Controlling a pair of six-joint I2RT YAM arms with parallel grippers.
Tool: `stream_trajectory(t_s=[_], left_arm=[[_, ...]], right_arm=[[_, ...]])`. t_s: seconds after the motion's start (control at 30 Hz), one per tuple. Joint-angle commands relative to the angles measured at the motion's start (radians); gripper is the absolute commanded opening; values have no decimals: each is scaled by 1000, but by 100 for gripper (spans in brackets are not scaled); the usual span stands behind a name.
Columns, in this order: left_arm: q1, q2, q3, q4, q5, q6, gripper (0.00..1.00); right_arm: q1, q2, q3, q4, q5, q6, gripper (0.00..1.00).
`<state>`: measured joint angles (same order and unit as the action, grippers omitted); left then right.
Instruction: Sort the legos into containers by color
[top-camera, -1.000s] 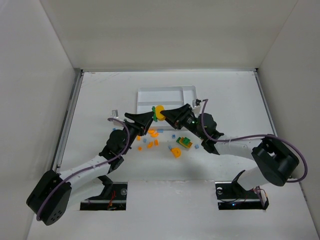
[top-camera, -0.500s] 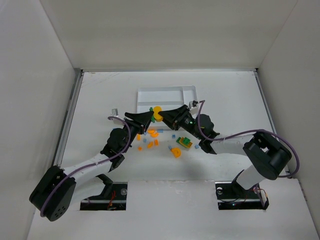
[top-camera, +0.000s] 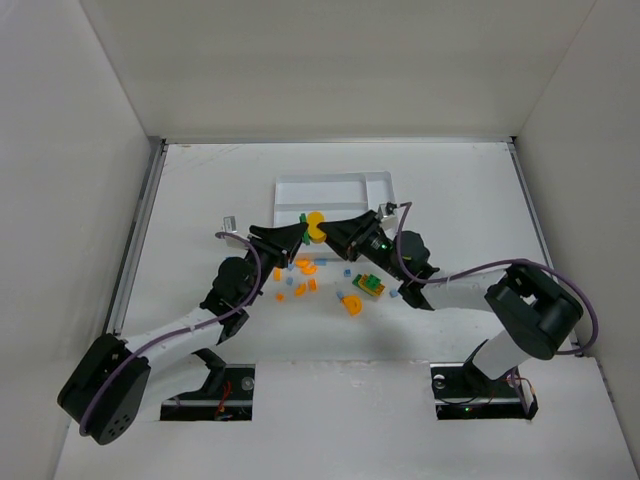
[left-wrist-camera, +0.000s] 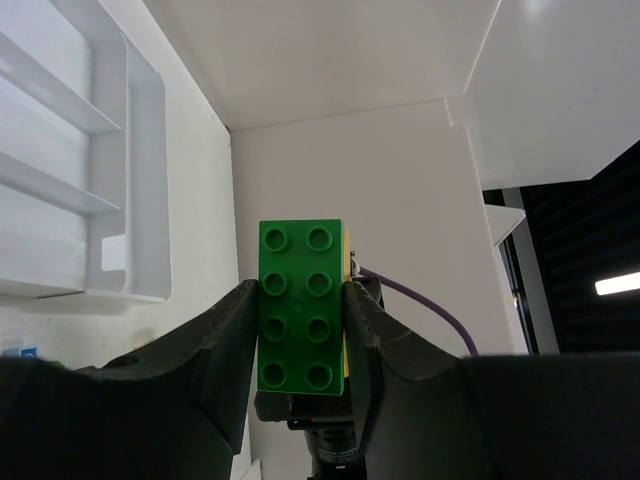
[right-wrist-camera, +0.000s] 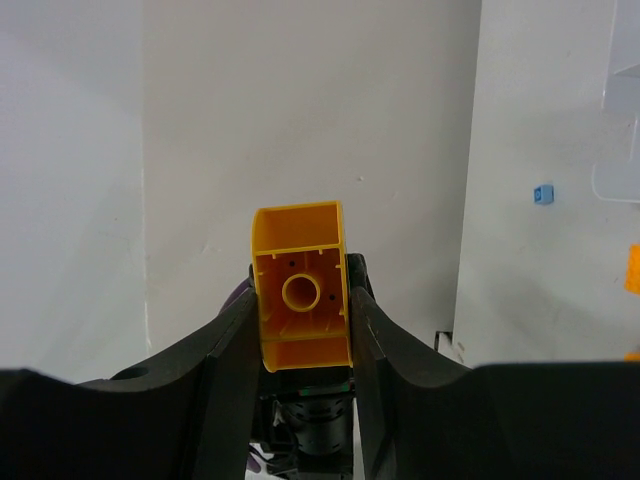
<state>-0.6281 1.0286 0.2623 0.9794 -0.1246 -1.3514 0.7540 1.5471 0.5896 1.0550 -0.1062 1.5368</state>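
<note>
Next, I let go of the yellow hollow lego piece with my right gripper in the white tray's farthest long slot (top-camera: 347, 185), near the tray's side section.
My left gripper (top-camera: 297, 234) is shut on a green two-by-four lego brick (top-camera: 303, 219), held above the table just in front of the white tray (top-camera: 335, 188). In the left wrist view the green brick (left-wrist-camera: 302, 305) sits upright between the fingers of my left gripper (left-wrist-camera: 302, 295). My right gripper (top-camera: 332, 232) faces it and is shut on a yellow hollow lego piece (top-camera: 316, 226). The yellow piece also shows in the right wrist view (right-wrist-camera: 300, 290), open underside toward the camera. The two pieces are together. Loose legos lie below on the table.
Orange pieces (top-camera: 303, 266), small blue pieces (top-camera: 281, 295), a yellow piece (top-camera: 352, 303) and a green-and-yellow stack (top-camera: 370, 285) lie scattered in front of the tray. The tray's slots (left-wrist-camera: 60, 150) show at the left of the left wrist view. A blue piece (right-wrist-camera: 542, 193) lies on the table.
One second ago the green and yellow pieces were joined between the grippers. Now they are still together, both shifted slightly left. Almost nothing moved in the last half second.
</note>
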Motion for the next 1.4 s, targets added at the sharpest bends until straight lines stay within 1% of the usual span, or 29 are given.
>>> stream_trajectory(t_s=[0.0, 0.13, 0.3, 0.37, 0.43, 0.47, 0.5, 0.6, 0.63, 0.7, 0.8, 0.9, 1.0, 1.13, 1.27, 1.37], left_arm=[[15, -42, 6, 65, -7, 28, 22], [37, -71, -11, 61, -1, 40, 19], [122, -151, -61, -7, 46, 55, 17], [168, -203, -95, -60, 71, 75, 17], [221, -267, -112, -148, 130, 109, 17], [236, -300, -112, -195, 164, 148, 17], [235, -330, -110, -243, 181, 193, 17], [178, -378, -84, -382, 177, 332, 18], [149, -380, -66, -431, 165, 381, 18], [112, -374, -46, -479, 157, 441, 18], [57, -371, -40, -508, 132, 497, 18], [17, -366, -46, -513, 117, 517, 19], [-15, -358, -58, -510, 109, 547, 19], [-40, -346, -63, -513, 91, 569, 19], [-52, -372, -75, -519, 85, 604, 20], [-48, -395, -80, -539, 92, 623, 20]], right_arm=[[2, -16, -23, 103, -3, 23, 19], [-9, -31, -42, 103, -4, 23, 19], [-48, -87, -80, 96, -15, 10, 19], [-74, -131, -115, 86, -19, -6, 19], [-107, -180, -160, 56, -32, -46, 19], [-127, -202, -178, 19, -35, -73, 19], [-149, -226, -185, -53, -36, -110, 19], [-169, -283, -143, -281, -15, -242, 19], [-166, -301, -122, -358, 3, -297, 19], [-164, -343, -76, -508, 71, -406, 19], [-141, -410, -11, -734, 215, -568, 20], [-126, -461, 27, -889, 324, -679, 20], [-115, -484, 42, -987, 382, -754, 20], [-91, -469, 62, -1067, 399, -803, 19], [-71, -408, 98, -1109, 456, -862, 19], [-95, -363, 150, -1100, 450, -885, 19]])
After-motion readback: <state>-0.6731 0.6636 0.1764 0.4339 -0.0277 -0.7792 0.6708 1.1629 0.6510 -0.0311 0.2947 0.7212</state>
